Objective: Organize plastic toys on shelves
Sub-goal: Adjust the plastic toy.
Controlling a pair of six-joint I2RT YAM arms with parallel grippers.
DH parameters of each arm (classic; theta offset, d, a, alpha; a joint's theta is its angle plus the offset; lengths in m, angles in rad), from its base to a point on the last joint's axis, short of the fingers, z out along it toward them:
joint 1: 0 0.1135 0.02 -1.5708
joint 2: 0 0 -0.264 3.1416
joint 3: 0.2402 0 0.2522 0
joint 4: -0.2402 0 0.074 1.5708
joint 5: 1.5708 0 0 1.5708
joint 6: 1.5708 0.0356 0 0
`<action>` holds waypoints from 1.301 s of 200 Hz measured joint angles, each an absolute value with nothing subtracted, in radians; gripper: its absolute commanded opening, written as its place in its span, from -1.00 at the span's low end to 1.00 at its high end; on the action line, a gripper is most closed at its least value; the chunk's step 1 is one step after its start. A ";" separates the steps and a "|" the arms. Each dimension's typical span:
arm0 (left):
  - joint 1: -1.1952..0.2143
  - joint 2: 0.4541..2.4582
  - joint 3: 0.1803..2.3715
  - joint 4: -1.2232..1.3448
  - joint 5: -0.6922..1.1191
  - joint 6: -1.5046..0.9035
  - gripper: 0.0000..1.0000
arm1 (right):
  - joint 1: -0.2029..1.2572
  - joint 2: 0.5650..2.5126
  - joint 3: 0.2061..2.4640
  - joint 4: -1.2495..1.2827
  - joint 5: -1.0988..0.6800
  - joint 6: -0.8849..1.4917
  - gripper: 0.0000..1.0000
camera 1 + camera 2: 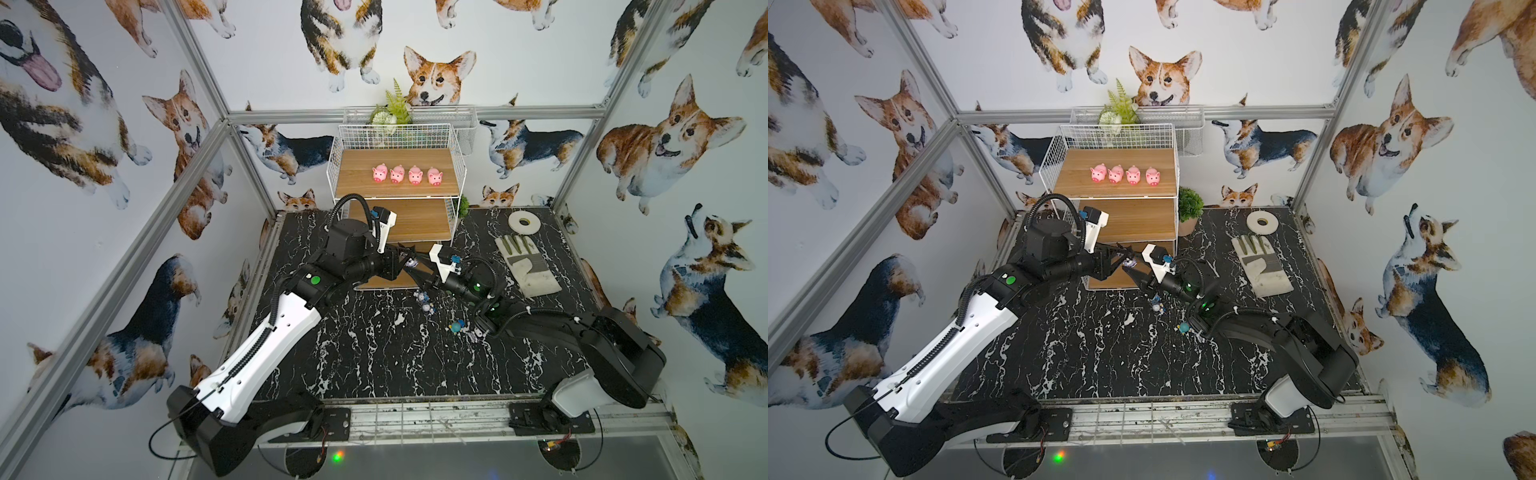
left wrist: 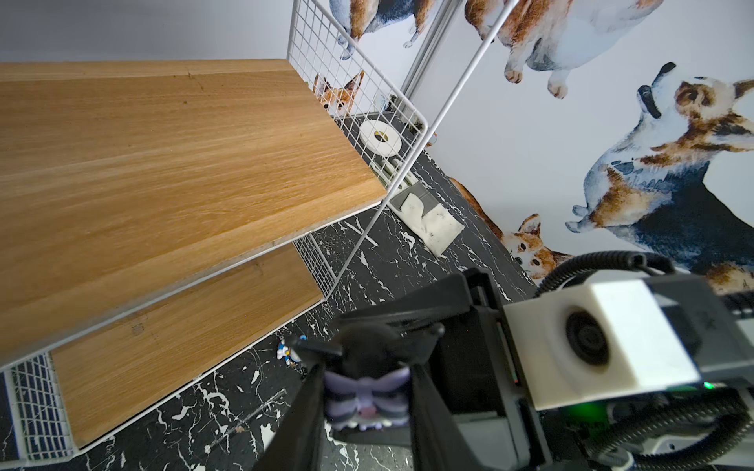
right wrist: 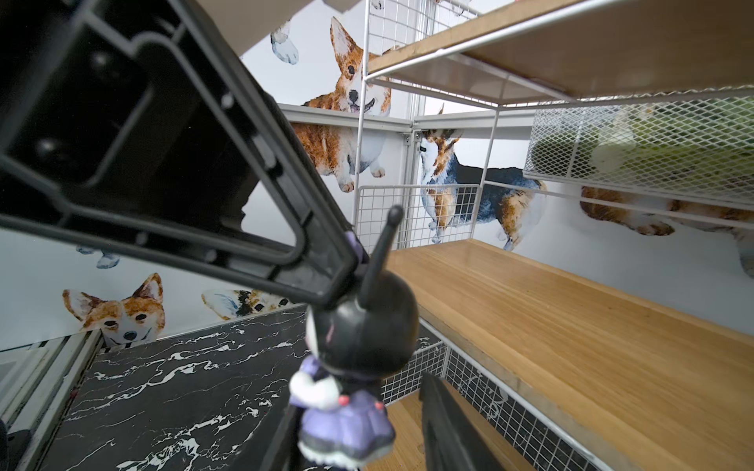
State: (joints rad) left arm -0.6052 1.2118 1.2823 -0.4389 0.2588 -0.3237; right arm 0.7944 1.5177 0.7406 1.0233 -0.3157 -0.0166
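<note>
The tip of my left gripper reaches only the front of the figure's head. Next, my left gripper takes the body [image 3: 333, 396] deeper before my right gripper backs away.
A black-and-purple pointy-eared figure [image 2: 367, 391] is held in my left gripper [image 2: 367, 379], which is shut on it in front of the lowest shelf [image 1: 386, 282]. My right gripper [image 3: 359, 407] stands open around the same figure [image 3: 359, 334], with a gap still showing at one finger [image 3: 444, 428]. In both top views the two grippers meet at the figure [image 1: 411, 262] [image 1: 1128, 262]. Several pink pigs [image 1: 407, 174] stand in a row on the top shelf [image 1: 357, 174]. The middle shelf [image 1: 415, 218] is bare. Tiny blue-grey figures [image 1: 424, 297] [image 1: 456, 327] lie on the black marbled table.
A white tape roll [image 1: 523, 223] and a work glove [image 1: 525, 262] lie at the back right of the table. A wire basket with a green plant [image 1: 395, 112] hangs behind the rack. A small potted plant [image 1: 1190, 205] stands beside the rack.
</note>
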 measured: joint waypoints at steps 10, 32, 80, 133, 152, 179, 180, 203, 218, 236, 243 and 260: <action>-0.605 1.214 1.282 -0.432 0.258 -0.325 -0.39 | 0.799 1.525 0.741 1.037 -0.315 -0.013 -0.38; -0.605 1.224 1.283 -0.415 0.255 -0.325 -0.39 | 0.798 1.539 0.739 1.065 -0.310 0.001 -0.46; -0.608 1.243 1.288 -0.411 0.255 -0.325 -0.39 | 0.798 1.552 0.732 1.105 -0.276 0.008 -0.06; -0.610 1.243 1.288 -0.409 0.243 -0.324 -0.30 | 0.802 1.559 0.732 1.117 -0.290 0.018 -0.69; -0.614 1.241 1.281 -0.391 0.235 -0.323 -0.10 | 0.802 1.560 0.732 1.119 -0.292 0.026 -0.77; -0.630 1.206 1.211 -0.357 0.210 -0.323 0.17 | 0.799 1.561 0.732 1.127 -0.239 0.040 -0.82; -0.630 1.205 1.208 -0.355 0.208 -0.324 0.17 | 0.799 1.561 0.732 1.128 -0.237 0.041 -0.82; -0.642 1.178 1.151 -0.300 0.166 -0.324 0.29 | 0.805 1.561 0.729 1.141 -0.221 0.053 -0.83; -0.652 1.177 1.142 -0.265 0.150 -0.324 0.32 | 0.812 1.561 0.726 1.147 -0.210 0.056 -0.83; -0.665 1.182 1.139 -0.217 0.132 -0.324 0.38 | 0.815 1.562 0.725 1.151 -0.205 0.056 -0.83; -0.669 1.187 1.137 -0.199 0.128 -0.323 0.39 | 0.817 1.564 0.725 1.154 -0.198 0.056 -0.83; -0.680 1.201 1.135 -0.166 0.113 -0.316 0.38 | 0.820 1.565 0.725 1.155 -0.192 0.055 -0.83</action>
